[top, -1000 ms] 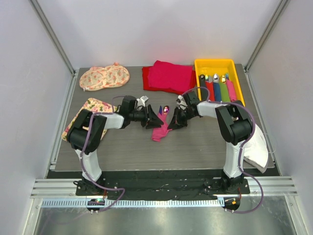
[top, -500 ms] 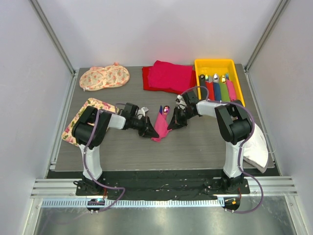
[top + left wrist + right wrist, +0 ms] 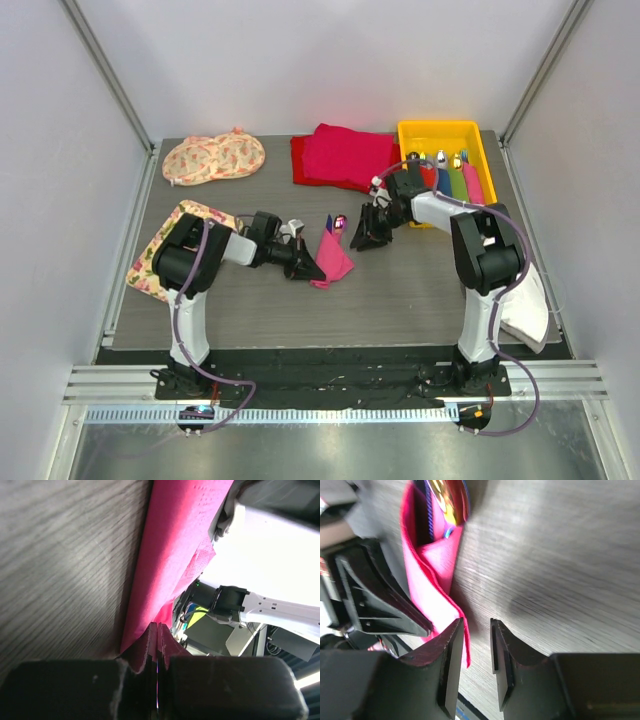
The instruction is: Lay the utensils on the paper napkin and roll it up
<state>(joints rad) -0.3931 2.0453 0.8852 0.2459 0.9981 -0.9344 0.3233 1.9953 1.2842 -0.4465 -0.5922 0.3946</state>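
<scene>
The napkin's loose flap flares wide of the utensils, so my right gripper needs to hold the flap still while my left gripper opens and takes hold again of the napkin's near end (image 3: 321, 284).
The pink paper napkin (image 3: 334, 258) lies mid-table, folded over the utensils (image 3: 340, 222), whose shiny heads and a dark blue handle stick out at its far end. My left gripper (image 3: 301, 263) is shut at the napkin's left edge. In the left wrist view its tips (image 3: 157, 625) meet on the napkin (image 3: 175, 545). My right gripper (image 3: 358, 238) is open just right of the napkin's far end. In the right wrist view its jaws (image 3: 476, 622) stand apart over the table. The napkin (image 3: 432, 595) edge lies beside one finger, and the utensils (image 3: 447, 500) show above.
A yellow tray (image 3: 440, 128) with several utensils wrapped in coloured napkins stands at the back right. A red cloth pile (image 3: 340, 155) lies at the back middle. Floral mats lie at the back left (image 3: 213, 157) and left (image 3: 175, 245). A white sheet (image 3: 525, 300) lies at the right edge.
My right gripper has let go and drawn back to the right, away from the napkin. My left gripper has moved down and nearer. The napkin now lies flatter over the utensils.
</scene>
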